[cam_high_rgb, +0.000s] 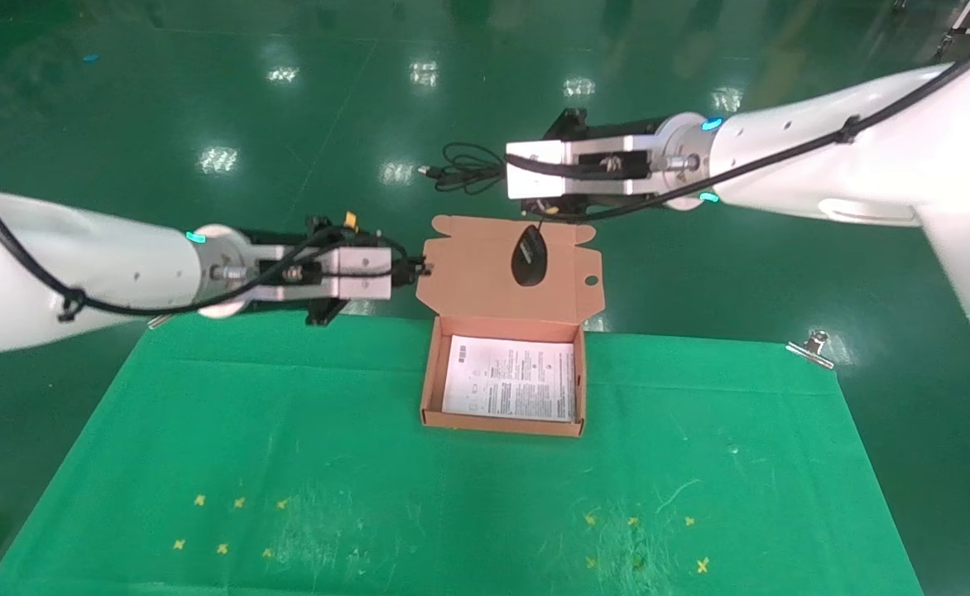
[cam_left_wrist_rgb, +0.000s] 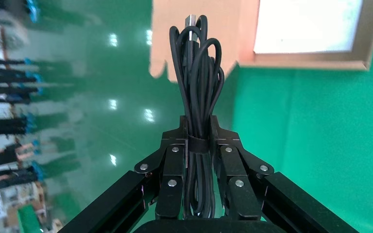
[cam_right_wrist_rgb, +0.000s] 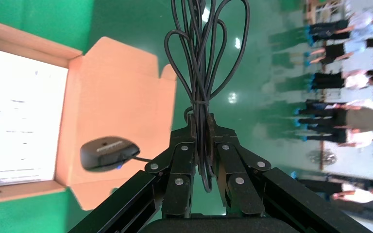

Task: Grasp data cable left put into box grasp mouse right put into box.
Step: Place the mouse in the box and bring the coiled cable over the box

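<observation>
The robot's right gripper needs to release the mouse's cord on the white sheet's back edge [cam_high_rgb: 529, 346] [cam_right_wrist_rgb: 57, 133], against the back side of the box. The cord is now behind and above the lid.
The salmon-orange box [cam_high_rgb: 429, 389] stands open at the table's back middle, with a white printed sheet [cam_high_rgb: 510, 381] on its bottom and its lid [cam_high_rgb: 468, 273] raised behind it. My left gripper [cam_high_rgb: 420, 267] is level with the lid's left edge and shut on the data cable [cam_left_wrist_rgb: 197, 87], a strapped black bundle sticking out past the fingertips [cam_left_wrist_rgb: 197, 127]. My right gripper [cam_high_rgb: 501, 171] is behind and above the lid. It is shut on the mouse's looped cord [cam_right_wrist_rgb: 201, 73]. The black mouse [cam_high_rgb: 529, 255] hangs from the cord in front of the lid, also in the right wrist view [cam_right_wrist_rgb: 108, 153].
A green cloth [cam_high_rgb: 369, 463] covers the table, with small yellow marks near its front. Metal clips hold the cloth at the back right [cam_high_rgb: 812, 348] and back left [cam_high_rgb: 158, 321]. Shiny green floor lies beyond. People stand far off [cam_right_wrist_rgb: 345, 97].
</observation>
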Tool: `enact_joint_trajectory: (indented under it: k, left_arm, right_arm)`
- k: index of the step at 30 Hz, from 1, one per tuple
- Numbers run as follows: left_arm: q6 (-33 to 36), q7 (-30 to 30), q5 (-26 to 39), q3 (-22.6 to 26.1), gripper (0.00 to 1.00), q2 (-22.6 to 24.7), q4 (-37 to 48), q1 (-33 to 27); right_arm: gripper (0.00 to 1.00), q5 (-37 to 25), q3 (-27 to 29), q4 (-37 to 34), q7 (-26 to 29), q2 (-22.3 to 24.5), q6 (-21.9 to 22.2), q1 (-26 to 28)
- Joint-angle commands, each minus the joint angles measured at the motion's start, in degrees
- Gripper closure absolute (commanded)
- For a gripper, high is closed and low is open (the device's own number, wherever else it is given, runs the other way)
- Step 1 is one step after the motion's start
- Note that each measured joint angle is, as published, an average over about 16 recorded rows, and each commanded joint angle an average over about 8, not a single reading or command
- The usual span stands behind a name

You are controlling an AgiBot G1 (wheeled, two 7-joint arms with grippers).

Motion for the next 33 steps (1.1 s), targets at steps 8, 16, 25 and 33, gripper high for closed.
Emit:
enact_joint_trajectory:
  k: [8, 16, 25, 33]
  left_arm:
    - [2.21, -4.19, 3.99, 0.61, 1.00, -0.49, -1.49, 0.79]
    - [4.99, -8.27, 8.45, 1.29, 1.00, -0.94, -3.28, 1.32]
    - [8.07, -11.89, 13.94, 2.25, 1.00, -1.44, -5.13, 1.57]
    - [9.86, -13.64, 15.48, 2.43, 1.00, -1.53, -6.17, 1.62]
  right_arm:
    - [1.00, 1.29, -0.38, -4.57, -1.74, -2.55, 2.08, -0.89]
    - [1.00, 4.54, -1.96, -5.77, -3.51, -3.25, 2.90, -1.96]
    - [1.00, 8.40, -5.55, -5.51, -4.25, -3.58, 3.43, -2.64]
    - [1.00, 11.54, -9.74, -4.91, -3.91, -3.76, 4.25, -3.30]
